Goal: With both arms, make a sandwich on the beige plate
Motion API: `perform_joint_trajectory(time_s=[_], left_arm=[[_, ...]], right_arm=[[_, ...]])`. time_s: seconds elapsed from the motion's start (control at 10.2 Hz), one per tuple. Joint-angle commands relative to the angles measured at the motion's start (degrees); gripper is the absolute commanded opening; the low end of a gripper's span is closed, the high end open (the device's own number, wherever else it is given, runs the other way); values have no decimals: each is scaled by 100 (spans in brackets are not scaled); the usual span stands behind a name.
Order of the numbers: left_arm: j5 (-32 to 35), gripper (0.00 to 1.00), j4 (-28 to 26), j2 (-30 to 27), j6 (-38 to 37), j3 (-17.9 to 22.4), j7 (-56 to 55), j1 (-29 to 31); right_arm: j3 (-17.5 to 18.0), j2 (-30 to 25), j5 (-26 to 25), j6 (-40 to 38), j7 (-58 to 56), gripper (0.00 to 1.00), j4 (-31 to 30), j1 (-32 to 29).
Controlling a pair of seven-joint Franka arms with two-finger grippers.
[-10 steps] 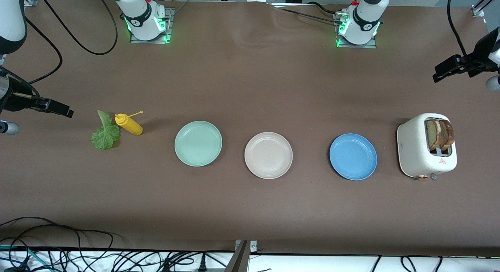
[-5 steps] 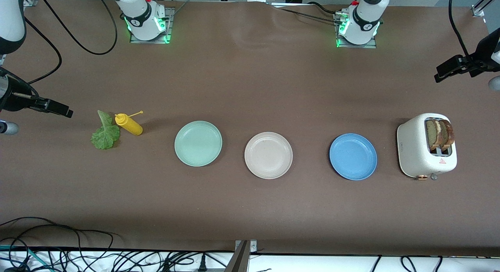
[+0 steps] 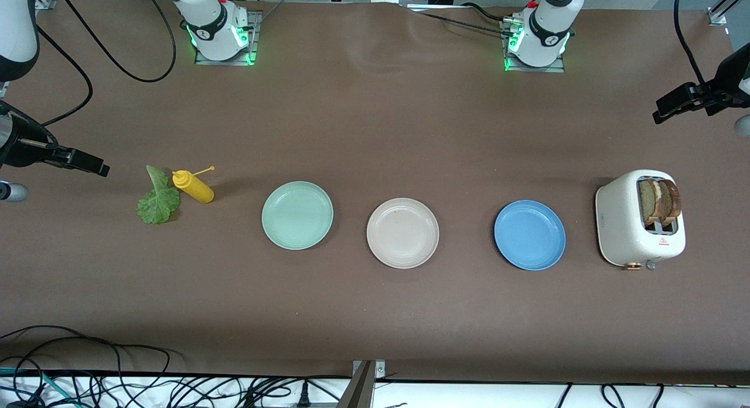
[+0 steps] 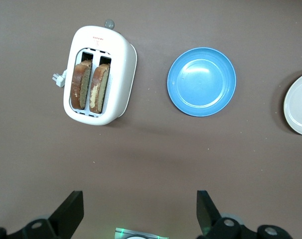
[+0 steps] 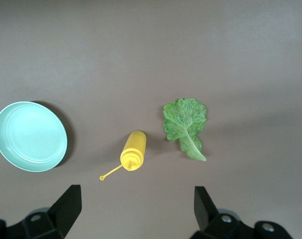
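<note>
Next, the left gripper closes on the bread slice nearer the blue plate, taking that slice's end [image 3: 651, 185] [image 4: 95, 106] farthest from the toaster's knob.
The beige plate [image 3: 402, 233] lies bare at the middle of the table, its edge also in the left wrist view [image 4: 300, 104]. No sandwich is in view. Two brown-crusted bread slices [image 3: 659, 200] [image 4: 90, 85] stand upright in the slots of a white toaster [image 3: 621, 220] [image 4: 116, 74]. A green lettuce leaf [image 3: 157, 200] [image 5: 185, 122] lies flat toward the right arm's end. My left gripper [image 3: 674, 106] [image 4: 139, 206] hangs open and empty over bare table by the toaster. My right gripper [image 3: 76, 160] [image 5: 136, 199] hangs open and empty over bare table beside the lettuce.
A mint-green plate [image 3: 297, 214] [image 5: 30, 136] and a blue plate [image 3: 529, 234] [image 4: 201, 81] flank the beige one. A yellow squeeze bottle [image 3: 193, 186] [image 5: 133, 150] stands upright beside the lettuce. Cables run along the table edge nearest the front camera.
My left gripper has drifted slightly toward the left arm's end of the table. The right arm and everything on the table stay where they were.
</note>
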Motion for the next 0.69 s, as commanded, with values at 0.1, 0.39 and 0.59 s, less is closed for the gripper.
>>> perform_joint_trajectory(time_s=[0.1, 0.39, 0.59], left_arm=[[-89, 100, 116, 48, -95, -8, 128, 109], [-80, 100, 116, 135, -43, -8, 155, 109], [-98, 100, 159, 268, -7, 27, 164, 196]], right_arm=[[6, 28, -23, -80, 11, 100, 82, -48], [6, 28, -14, -71, 38, 100, 82, -39], [6, 19, -23, -71, 46, 100, 82, -39]])
